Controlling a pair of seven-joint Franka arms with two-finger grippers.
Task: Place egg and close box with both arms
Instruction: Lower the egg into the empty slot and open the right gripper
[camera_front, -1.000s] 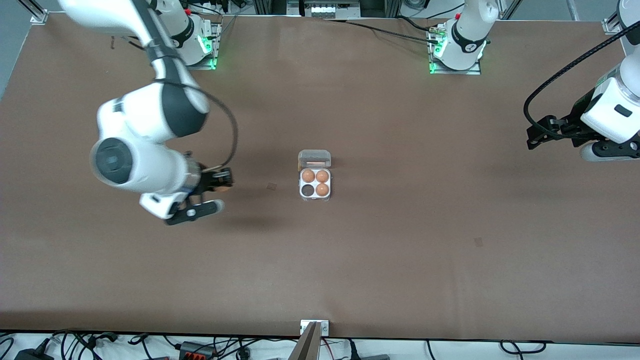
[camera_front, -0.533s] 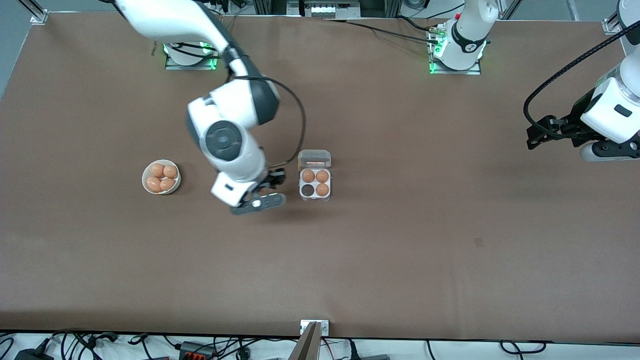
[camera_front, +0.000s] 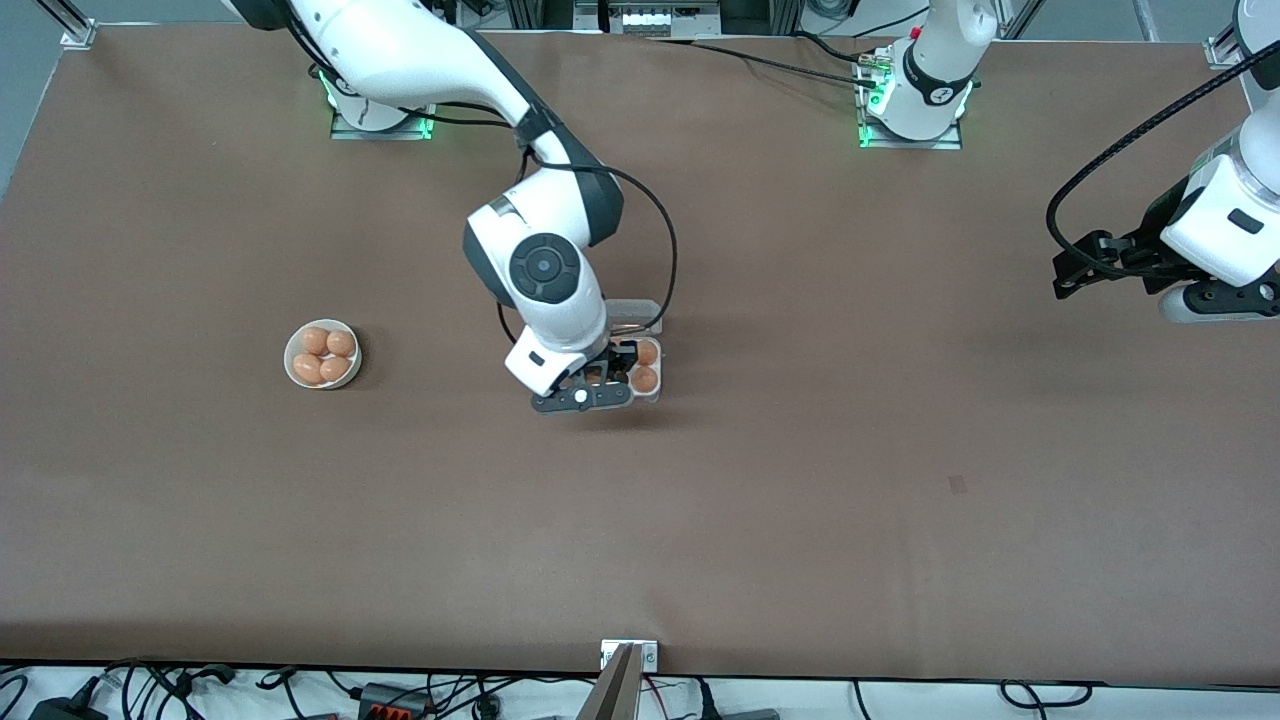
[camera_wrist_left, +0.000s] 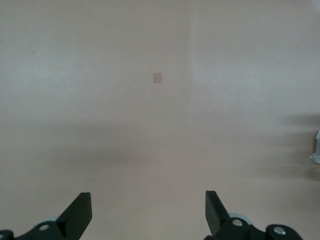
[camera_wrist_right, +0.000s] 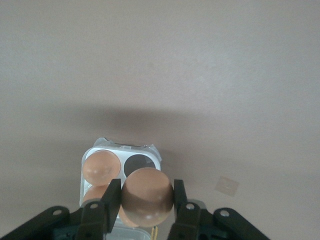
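Note:
My right gripper is to release the brown egg in the empty cell of the box (camera_front: 615, 379) (camera_wrist_right: 140, 163), away from the clear lid.
The box (camera_front: 648, 397) sits mid-table with its clear lid (camera_front: 632, 308) open; two brown eggs (camera_front: 645, 379) show in it, the rest is hidden by the right arm. My right gripper (camera_front: 600, 375) hovers over the box, shut on a brown egg (camera_wrist_right: 146, 196). In the right wrist view the box (camera_wrist_right: 100, 150) lies below the held egg, with an empty cell (camera_wrist_right: 140, 163) and eggs in the others. My left gripper (camera_front: 1075, 265) waits open and empty above the table at the left arm's end; its fingers (camera_wrist_left: 77, 215) show over bare table.
A round white bowl (camera_front: 322, 354) holding several brown eggs stands toward the right arm's end of the table. A small patch (camera_front: 957, 484) marks the brown table cover. Cables lie along the table's near edge.
My right gripper has carried the egg from over the bowl, across the table, to above the box. The left arm has not moved.

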